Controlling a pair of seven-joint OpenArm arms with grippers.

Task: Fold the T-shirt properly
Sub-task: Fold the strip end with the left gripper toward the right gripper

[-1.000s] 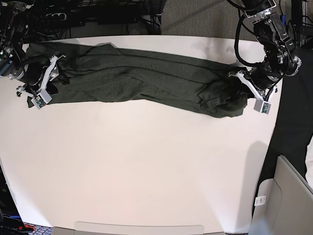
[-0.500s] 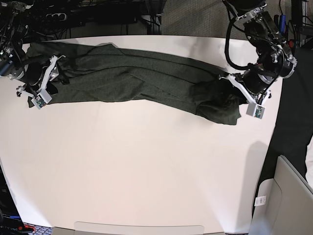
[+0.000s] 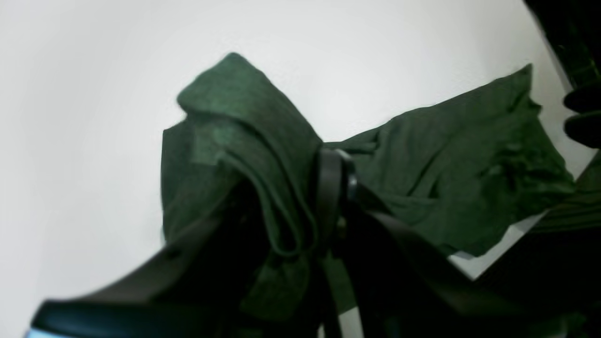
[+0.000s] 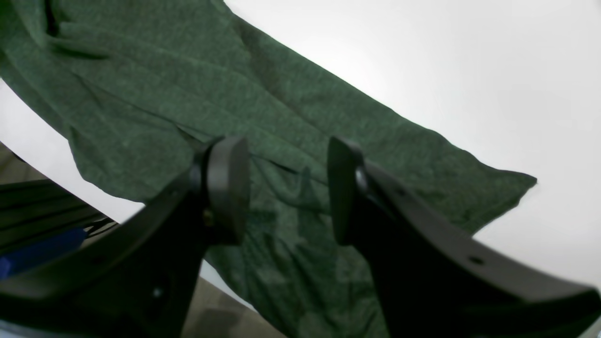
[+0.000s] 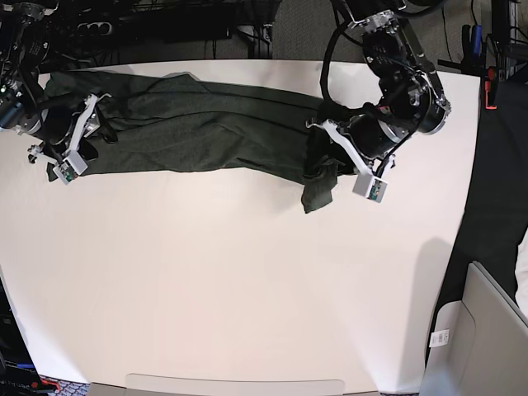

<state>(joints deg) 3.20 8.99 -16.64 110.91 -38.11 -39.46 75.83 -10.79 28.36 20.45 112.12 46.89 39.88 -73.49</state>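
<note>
My left gripper has the T-shirt's bunched end, which is held off the table now. It will let go of that end on the middle of its long rumpled band (image 5: 190,128) (image 3: 414,194).
The dark olive T-shirt (image 5: 206,124) lies as a long rumpled band across the far side of the white table (image 5: 247,280). My left gripper (image 5: 324,162) is shut on the shirt's bunched right end and holds it off the table, so a flap hangs down. In the left wrist view the gathered folds (image 3: 263,155) sit pinched in the left gripper (image 3: 305,206). My right gripper (image 5: 92,132) is over the shirt's left end. In the right wrist view the right gripper (image 4: 286,188) stands open, its pads just above the flat fabric (image 4: 281,94) and gripping nothing.
The table's right edge (image 5: 462,190) borders dark floor. A grey bin or chair (image 5: 483,338) stands at the lower right. Cables and dark gear (image 5: 165,25) line the far edge behind the shirt.
My left gripper has carried the shirt's right end leftward toward the middle, shortening the band. The right arm has stayed still.
</note>
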